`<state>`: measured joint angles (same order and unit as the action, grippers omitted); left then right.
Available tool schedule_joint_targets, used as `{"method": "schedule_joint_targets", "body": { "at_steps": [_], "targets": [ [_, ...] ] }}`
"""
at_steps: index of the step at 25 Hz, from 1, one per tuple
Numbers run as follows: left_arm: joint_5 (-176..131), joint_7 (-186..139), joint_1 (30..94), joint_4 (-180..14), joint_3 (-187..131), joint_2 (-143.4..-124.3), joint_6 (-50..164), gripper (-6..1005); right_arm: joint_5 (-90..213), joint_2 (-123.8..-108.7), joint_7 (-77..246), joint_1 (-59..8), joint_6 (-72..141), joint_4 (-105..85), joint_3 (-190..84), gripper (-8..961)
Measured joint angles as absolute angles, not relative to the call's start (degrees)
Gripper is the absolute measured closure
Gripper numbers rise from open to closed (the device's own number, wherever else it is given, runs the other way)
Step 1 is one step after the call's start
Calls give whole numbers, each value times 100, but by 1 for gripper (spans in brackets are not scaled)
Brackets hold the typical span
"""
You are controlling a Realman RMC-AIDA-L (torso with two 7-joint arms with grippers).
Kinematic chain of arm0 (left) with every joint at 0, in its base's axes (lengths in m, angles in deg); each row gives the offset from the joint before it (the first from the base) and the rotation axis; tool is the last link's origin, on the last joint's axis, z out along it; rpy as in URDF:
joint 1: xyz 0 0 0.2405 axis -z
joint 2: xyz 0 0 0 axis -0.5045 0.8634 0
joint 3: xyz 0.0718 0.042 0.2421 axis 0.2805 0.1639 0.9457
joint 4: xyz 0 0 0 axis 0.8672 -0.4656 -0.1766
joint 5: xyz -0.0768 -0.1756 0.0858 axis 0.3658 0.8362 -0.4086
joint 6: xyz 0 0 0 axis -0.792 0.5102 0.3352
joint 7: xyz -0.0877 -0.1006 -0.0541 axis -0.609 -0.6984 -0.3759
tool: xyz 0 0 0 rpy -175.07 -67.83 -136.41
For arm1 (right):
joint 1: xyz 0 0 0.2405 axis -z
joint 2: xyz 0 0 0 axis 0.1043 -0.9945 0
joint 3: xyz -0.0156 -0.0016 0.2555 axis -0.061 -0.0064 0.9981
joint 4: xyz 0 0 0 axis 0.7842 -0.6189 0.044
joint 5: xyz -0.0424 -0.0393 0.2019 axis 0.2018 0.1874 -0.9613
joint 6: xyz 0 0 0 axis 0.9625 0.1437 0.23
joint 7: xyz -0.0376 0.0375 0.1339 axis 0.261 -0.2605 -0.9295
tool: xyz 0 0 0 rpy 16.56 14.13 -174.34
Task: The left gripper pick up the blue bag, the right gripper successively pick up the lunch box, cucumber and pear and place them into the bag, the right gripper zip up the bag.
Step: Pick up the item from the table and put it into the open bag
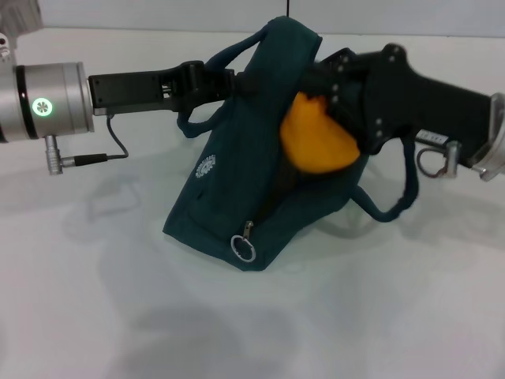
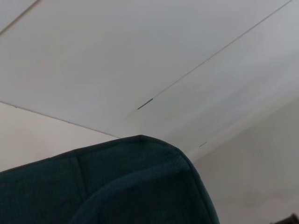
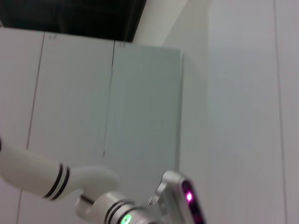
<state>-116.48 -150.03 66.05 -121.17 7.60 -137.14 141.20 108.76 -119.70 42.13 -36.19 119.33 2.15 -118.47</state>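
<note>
My right gripper will let go of the pear around the middle of the blue bag's opening (image 1: 276, 172), well above the pull ring of the zipper.
The blue bag (image 1: 237, 181) is held up and tilted over the white table, its opening facing right. My left gripper (image 1: 223, 80) comes in from the left and is shut on the bag's top edge by a handle. My right gripper (image 1: 330, 110) comes in from the right and is shut on the thin edge of an orange-yellow thing (image 1: 316, 140), holding it in the bag's mouth. The zipper pull ring (image 1: 244, 249) hangs at the bag's lower corner. The left wrist view shows mostly white panels, with bag fabric (image 2: 131, 186) along the bottom. The lunch box and cucumber are out of view.
The bag's second handle (image 1: 398, 201) loops down under my right arm. The white table (image 1: 95, 300) spreads around the bag. The right wrist view shows only wall panels and part of a white arm (image 3: 51, 179).
</note>
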Motion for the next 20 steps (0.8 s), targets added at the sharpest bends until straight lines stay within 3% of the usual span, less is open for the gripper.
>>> {"method": "schedule_joint_targets", "body": {
  "at_steps": [20],
  "targets": [
    [-11648, -15007, 6588, -12123, 760, -13696, 14124, 946, 10897, -11971, 4180, -3310, 11377, 384, -12828, 862]
  ]
}}
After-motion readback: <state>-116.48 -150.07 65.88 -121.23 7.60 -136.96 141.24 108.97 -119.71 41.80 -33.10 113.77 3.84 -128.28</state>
